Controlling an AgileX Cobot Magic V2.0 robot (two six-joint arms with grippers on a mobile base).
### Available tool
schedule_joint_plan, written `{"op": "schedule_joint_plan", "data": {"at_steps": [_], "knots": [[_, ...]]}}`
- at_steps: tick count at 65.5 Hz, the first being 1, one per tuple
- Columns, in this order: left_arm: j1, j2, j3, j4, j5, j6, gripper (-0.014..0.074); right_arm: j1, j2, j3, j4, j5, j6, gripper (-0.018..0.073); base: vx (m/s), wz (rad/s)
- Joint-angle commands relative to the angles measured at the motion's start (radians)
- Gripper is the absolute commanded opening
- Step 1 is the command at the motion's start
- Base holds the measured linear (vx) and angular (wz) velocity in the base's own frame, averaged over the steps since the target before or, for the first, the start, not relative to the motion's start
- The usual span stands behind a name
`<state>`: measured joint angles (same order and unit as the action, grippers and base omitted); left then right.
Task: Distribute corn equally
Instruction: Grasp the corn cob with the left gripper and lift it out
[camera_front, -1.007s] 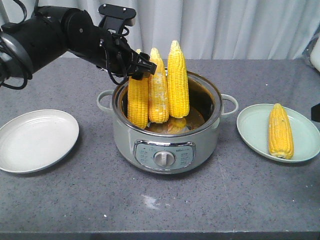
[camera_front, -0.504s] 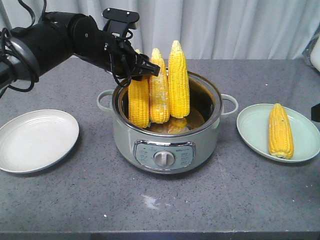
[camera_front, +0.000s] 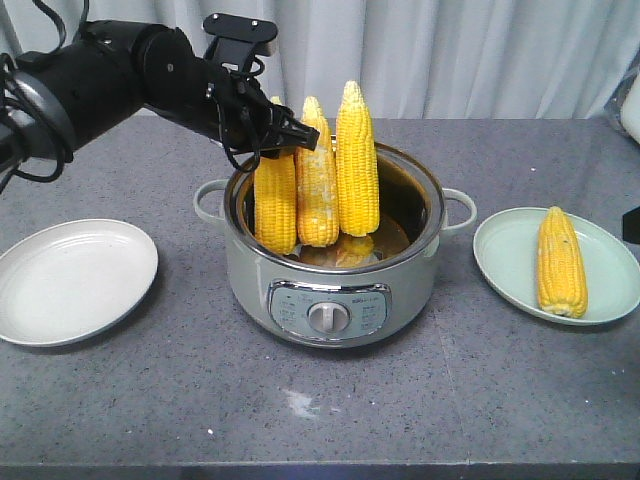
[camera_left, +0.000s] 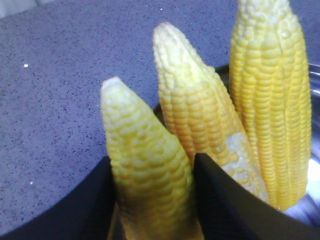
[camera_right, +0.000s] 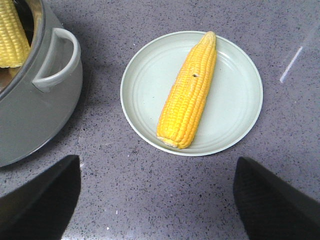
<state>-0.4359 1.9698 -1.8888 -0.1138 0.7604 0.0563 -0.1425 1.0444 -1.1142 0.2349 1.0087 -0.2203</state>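
Note:
My left gripper has the cob of corn. It will let go of it on the middle of the empty white plate (camera_front: 78, 282).
Three cobs of corn stand upright in the grey cooker pot (camera_front: 330, 290). My left gripper (camera_front: 287, 138) is shut on the pointed top of the leftmost cob (camera_front: 275, 205). In the left wrist view its black fingers (camera_left: 220, 200) press both sides of that cob (camera_left: 150, 170). The middle cob (camera_front: 317, 190) and the tallest cob (camera_front: 357, 165) lean beside it. A fourth cob (camera_right: 189, 92) lies on the pale green plate (camera_right: 235, 125) at the right. My right gripper (camera_right: 157, 200) hangs open above the bare table in front of that plate.
A white plate (camera_front: 75, 280) sits at the left of the pot. The pot has side handles (camera_right: 60, 60) and a front dial (camera_front: 325, 318). A white curtain hangs behind the grey speckled table (camera_front: 320, 410).
My left arm has edged slightly to the right at the leftmost cob's tip. The cob has hardly moved. The right side looks the same.

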Motion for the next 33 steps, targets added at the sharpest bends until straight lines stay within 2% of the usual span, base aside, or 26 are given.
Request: {"op": "schedule_joint_plan", "data": {"at_steps": [1,26,33], "knots": [[-0.002,-0.103,-0.035,0.004,-0.055,-0.004,-0.0001,-0.002,-0.014,-0.023,0.012,-0.049,-0.013,0.0594,0.0,0.0],[0.002,-0.3,-0.035,0.009,-0.104,-0.004,0.0002,-0.002,-0.014,-0.023,0.012,-0.047,-0.013,0.0594,0.0,0.0],[0.002,-0.356,-0.035,0.078,-0.098,-0.014,0.0004,-0.002,-0.014,-0.023,0.012,-0.047,-0.013,0.0594,0.0,0.0]]}}
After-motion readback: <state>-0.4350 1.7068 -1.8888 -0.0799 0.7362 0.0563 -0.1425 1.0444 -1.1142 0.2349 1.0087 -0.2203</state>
